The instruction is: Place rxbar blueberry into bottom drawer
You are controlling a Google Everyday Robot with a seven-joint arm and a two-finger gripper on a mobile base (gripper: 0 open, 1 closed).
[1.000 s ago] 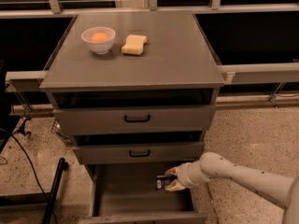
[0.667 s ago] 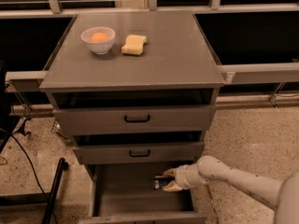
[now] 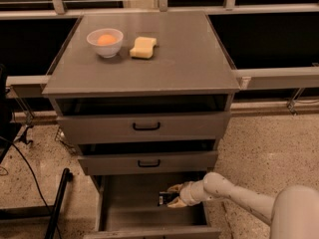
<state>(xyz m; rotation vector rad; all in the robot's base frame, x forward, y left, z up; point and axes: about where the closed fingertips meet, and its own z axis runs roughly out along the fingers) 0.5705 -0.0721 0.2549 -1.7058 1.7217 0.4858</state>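
The robot's gripper needs to release the rxbar blueberry near the middle of the bottom drawer's grey bottom (image 3: pixel 161 210), a little toward its front. The bar is now still well above that drawer bottom, too high to let go yet.
The bottom drawer (image 3: pixel 117 203) of the grey cabinet is pulled out, and its plain grey inside shows. My gripper (image 3: pixel 172 196) reaches into it from the right, over the drawer's right half. It is shut on the rxbar blueberry (image 3: pixel 163 198), a small dark bar sticking out to the left of the fingertips. The bar is over the drawer floor; I cannot tell whether it touches.
The two upper drawers (image 3: pixel 144 127) with black handles are slightly open above my arm (image 3: pixel 239 195). On the cabinet top (image 3: pixel 189 59) stand a white bowl holding an orange thing (image 3: pixel 105 41) and a yellow sponge (image 3: pixel 143 47). A black cable and pole (image 3: pixel 57 203) lie on the floor at left.
My gripper has moved a little to the left and deeper into the bottom drawer, still holding the bar.
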